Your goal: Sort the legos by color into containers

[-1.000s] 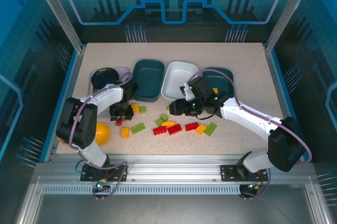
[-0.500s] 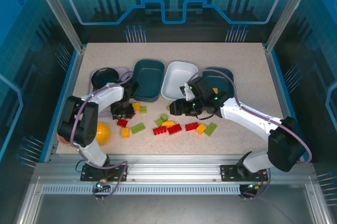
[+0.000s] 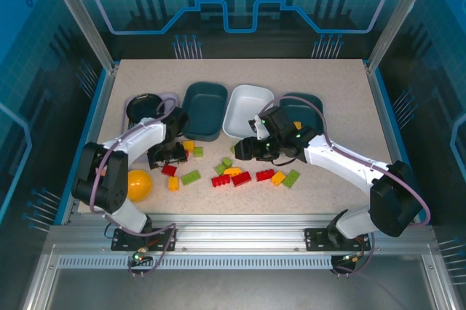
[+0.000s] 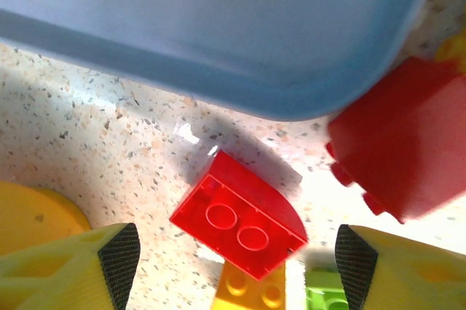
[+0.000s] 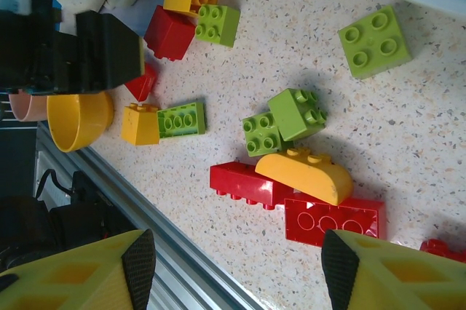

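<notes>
The red lego sits at a slant with its ends toward my left gripper's fingers, so I need to turn that gripper and grab the lego by its long sides [image 4: 261,188].
My left gripper [image 3: 169,157] [image 4: 237,266] stands open over the table beside the lavender tray [image 4: 218,33]. An upside-down red lego [image 4: 240,223] [image 3: 169,170] lies loose between its pads [image 4: 120,259], touching neither. A second red lego [image 4: 408,142] sits to its right. My right gripper [image 3: 244,148] [image 5: 239,266] hangs open and empty above a cluster: a long red lego [image 5: 244,183], a curved yellow one [image 5: 306,175] and green ones [image 5: 297,113]. Behind stand a dark teal tray [image 3: 204,110], a white tray [image 3: 247,110] and another teal tray [image 3: 309,100], partly hidden by the right arm.
A black bowl [image 3: 145,106] rests on the lavender tray at back left. A round yellow bowl [image 3: 138,185] [image 5: 79,117] sits near the front left edge by the left arm. More legos lie scattered mid-table, such as a green one [image 3: 291,177] and a yellow one [image 3: 173,183].
My left gripper has opened, and the red lego it was shut on now lies free on the table beneath it. The left arm's elbow swung outward. The right arm stayed still.
</notes>
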Tool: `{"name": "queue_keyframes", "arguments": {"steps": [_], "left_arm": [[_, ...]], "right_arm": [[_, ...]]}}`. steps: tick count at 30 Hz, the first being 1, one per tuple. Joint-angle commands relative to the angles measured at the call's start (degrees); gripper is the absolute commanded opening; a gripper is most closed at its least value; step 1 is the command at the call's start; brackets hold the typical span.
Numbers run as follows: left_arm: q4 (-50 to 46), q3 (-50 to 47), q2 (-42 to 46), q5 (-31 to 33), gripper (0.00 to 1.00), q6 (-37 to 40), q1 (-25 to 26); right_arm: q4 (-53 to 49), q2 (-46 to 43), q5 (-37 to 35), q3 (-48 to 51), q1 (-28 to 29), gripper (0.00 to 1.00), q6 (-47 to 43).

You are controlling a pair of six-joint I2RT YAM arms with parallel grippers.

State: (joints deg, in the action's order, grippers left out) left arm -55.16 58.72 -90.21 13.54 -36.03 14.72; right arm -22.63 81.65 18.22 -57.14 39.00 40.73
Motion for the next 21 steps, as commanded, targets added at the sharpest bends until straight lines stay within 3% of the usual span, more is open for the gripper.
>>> {"name": "queue_keyframes", "arguments": {"steps": [1, 6, 10, 16, 21], "left_arm": [[-1.7, 1.8, 4.5, -2.0, 0.75, -12.7, -1.1], [-0.3, -0.9, 8.2, -6.7, 0.74, -29.7, -3.6], [2.4, -3.0, 7.0, -8.1, 0.71, -37.4, -4.1], [4.8, -5.4, 5.2, -8.6, 0.68, -42.3, -5.1], [6.5, -7.3, 3.3, -7.7, 0.68, -41.9, -5.5]], "right_arm": [[-0.5, 0.3, 0.0, -1.2, 0.4, 0.64, -0.1], [-0.6, -0.1, -0.1, -1.0, 0.3, 0.64, -0.4], [0.4, -0.5, 0.8, -0.7, 0.4, 0.64, -0.5], [3.4, -1.3, 4.5, 0.0, 0.5, 0.64, -1.3], [4.4, -1.6, 6.0, -0.1, 0.4, 0.65, -1.5]]}}
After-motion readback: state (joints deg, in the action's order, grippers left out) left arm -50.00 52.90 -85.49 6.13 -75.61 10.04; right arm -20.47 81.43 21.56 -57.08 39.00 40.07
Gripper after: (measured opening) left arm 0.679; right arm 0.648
